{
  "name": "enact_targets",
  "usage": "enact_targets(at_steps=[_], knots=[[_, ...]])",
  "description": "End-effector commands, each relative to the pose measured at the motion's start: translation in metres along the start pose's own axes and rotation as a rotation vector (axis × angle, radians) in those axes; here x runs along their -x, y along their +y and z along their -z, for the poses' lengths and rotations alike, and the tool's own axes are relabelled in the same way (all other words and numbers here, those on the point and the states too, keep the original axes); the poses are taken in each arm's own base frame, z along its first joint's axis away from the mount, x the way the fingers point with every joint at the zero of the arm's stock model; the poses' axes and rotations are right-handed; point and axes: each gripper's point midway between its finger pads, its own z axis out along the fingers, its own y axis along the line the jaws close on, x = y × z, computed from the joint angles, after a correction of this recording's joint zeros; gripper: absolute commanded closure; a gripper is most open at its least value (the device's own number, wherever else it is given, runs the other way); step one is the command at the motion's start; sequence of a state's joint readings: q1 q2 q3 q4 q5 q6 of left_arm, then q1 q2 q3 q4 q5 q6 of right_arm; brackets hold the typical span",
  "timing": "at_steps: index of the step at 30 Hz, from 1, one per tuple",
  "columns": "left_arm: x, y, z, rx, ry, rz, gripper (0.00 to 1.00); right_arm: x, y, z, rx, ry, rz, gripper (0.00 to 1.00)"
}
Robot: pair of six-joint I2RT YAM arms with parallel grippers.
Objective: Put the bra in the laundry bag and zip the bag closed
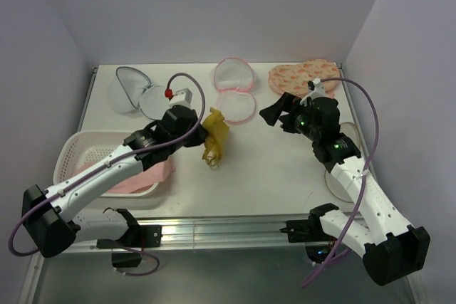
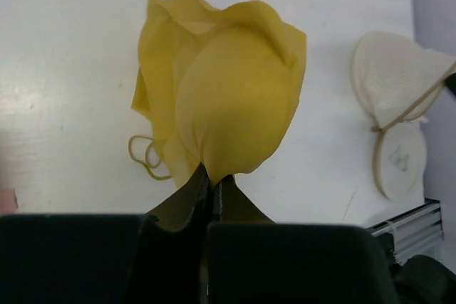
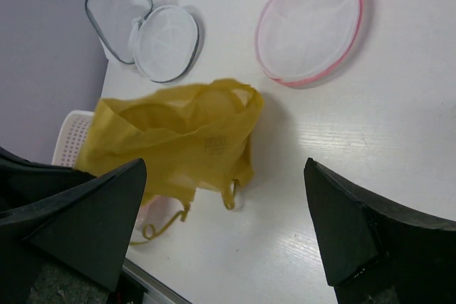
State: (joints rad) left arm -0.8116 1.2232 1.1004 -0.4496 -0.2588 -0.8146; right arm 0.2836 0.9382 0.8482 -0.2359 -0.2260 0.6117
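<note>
The robot's left gripper needs to release the yellow bra, now hanging above the table's middle, on the bare table (image 1: 235, 156) just in front of the pink-rimmed mesh bag.
The yellow bra (image 1: 216, 137) hangs bunched above the middle of the table, its thin straps dangling. My left gripper (image 1: 205, 129) is shut on one edge of it; the left wrist view shows the jaws pinching the fabric (image 2: 228, 97) at the left gripper (image 2: 211, 176). The laundry bag (image 1: 135, 92), white mesh with a grey zip rim, lies open at the back left, well apart from the bra. My right gripper (image 1: 274, 114) hovers open to the right of the bra. In the right wrist view the bra (image 3: 178, 140) hangs beyond the right gripper (image 3: 225, 163), and the laundry bag (image 3: 153, 30) lies far behind.
A pink-rimmed mesh bag (image 1: 235, 94) lies open at the back centre. A peach patterned padded piece (image 1: 303, 76) sits at the back right. A white basket (image 1: 71, 154) holding pink cloth stands at the left. Another white mesh bag (image 2: 399, 97) lies at the right edge.
</note>
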Motion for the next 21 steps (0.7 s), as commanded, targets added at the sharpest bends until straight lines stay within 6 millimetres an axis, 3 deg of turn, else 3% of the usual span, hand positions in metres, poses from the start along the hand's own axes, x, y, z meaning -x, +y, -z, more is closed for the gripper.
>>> enact_targets(at_steps=[1,3,6,10,15,21], knots=[[-0.008,0.004,0.001,-0.025,-0.018,0.078,1.0,0.0,-0.002,-0.004,0.004,-0.013,0.006,0.01],[-0.011,0.008,0.002,-0.019,-0.017,0.081,1.0,-0.003,-0.001,-0.007,0.016,-0.002,-0.001,0.02],[-0.011,-0.003,0.006,-0.054,-0.018,0.074,1.0,-0.005,-0.002,-0.01,0.016,0.004,-0.003,0.02],[-0.024,-0.04,0.008,-0.092,0.006,0.012,1.0,-0.006,-0.005,-0.009,0.006,-0.002,0.003,0.02],[-0.057,-0.068,-0.016,-0.122,0.087,-0.019,1.0,-0.006,-0.01,-0.005,-0.021,-0.001,0.021,0.02],[-0.088,-0.079,-0.047,-0.152,0.153,-0.012,1.0,-0.003,-0.017,0.0,-0.062,-0.014,0.049,0.02]])
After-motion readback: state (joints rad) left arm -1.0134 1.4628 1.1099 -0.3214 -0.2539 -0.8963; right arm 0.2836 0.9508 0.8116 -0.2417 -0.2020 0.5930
